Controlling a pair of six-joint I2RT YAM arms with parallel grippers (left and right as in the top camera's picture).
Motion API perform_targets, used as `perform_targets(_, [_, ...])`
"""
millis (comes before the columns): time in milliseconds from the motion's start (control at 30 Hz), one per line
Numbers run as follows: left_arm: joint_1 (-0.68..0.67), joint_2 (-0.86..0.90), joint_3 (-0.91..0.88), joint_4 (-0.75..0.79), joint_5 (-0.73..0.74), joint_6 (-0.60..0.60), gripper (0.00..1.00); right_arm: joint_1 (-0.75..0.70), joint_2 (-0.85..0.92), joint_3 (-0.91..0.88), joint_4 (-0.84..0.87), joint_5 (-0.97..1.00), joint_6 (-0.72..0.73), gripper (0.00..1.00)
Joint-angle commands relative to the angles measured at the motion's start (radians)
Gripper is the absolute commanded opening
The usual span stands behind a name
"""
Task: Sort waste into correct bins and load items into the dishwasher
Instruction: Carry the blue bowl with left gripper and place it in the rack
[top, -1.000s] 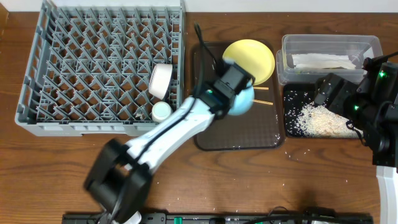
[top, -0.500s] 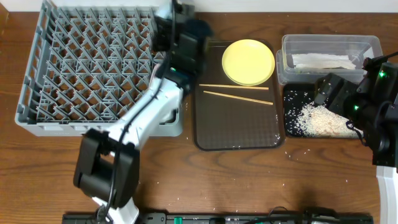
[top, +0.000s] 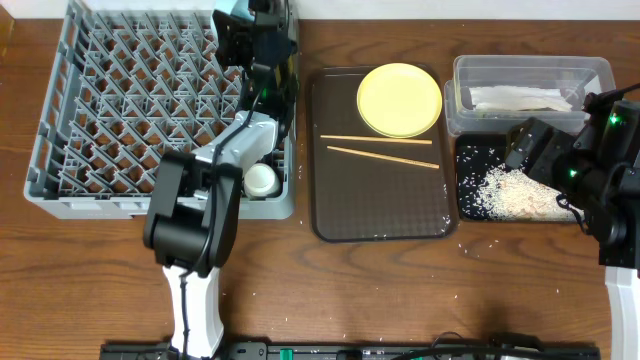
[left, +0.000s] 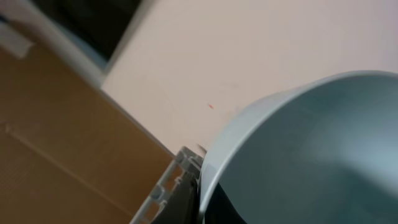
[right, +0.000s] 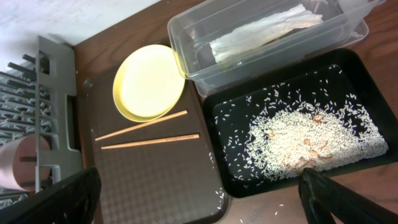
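Observation:
Next, the left gripper releases the light blue bowl in the rack's far corner (top: 264, 58) closest to the brown tray. The bowl is now held tilted over the rack.
My left gripper (top: 252, 35) is shut on the rim of the light blue bowl (left: 311, 149), holding it tilted over the far right corner of the grey dishwasher rack (top: 120, 110). The small white cup (top: 262, 178) sits in the rack near its right wall. On the brown tray lie the yellow plate (top: 399, 99) and two chopsticks (top: 375, 139). The clear tub (right: 273, 37) holds the paper wrapper (right: 261, 34). Rice (right: 305, 137) is heaped in the black tray (right: 227, 171). My right gripper (right: 199, 208) hangs open above that tray, holding nothing.
The brown serving tray (top: 380, 205) lies between the rack and the bins. A few stray rice grains dot its right edge and the wooden table (top: 400, 290) nearby. My left arm stretches across the rack's right side, covering part of it.
My left arm has carried the light blue bowl from over the brown tray to the rack's far right corner. The right arm has stayed still and open.

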Motion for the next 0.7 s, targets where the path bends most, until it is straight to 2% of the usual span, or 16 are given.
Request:
perform_targets(0, [0.008, 0.032, 0.008, 0.046, 0.052, 0.046, 0.07, -0.004, 0.002, 0.006, -0.002, 0.002, 0.009, 0.99])
perform_targets(200, [0.008, 0.048, 0.008, 0.05, 0.131, 0.031, 0.07, -0.004, 0.002, 0.006, -0.002, 0.002, 0.009, 0.99])
perform_targets(667, [0.039, 0.1, 0.008, 0.049, 0.172, 0.012, 0.07, -0.004, 0.002, 0.006, -0.002, 0.002, 0.009, 0.99])
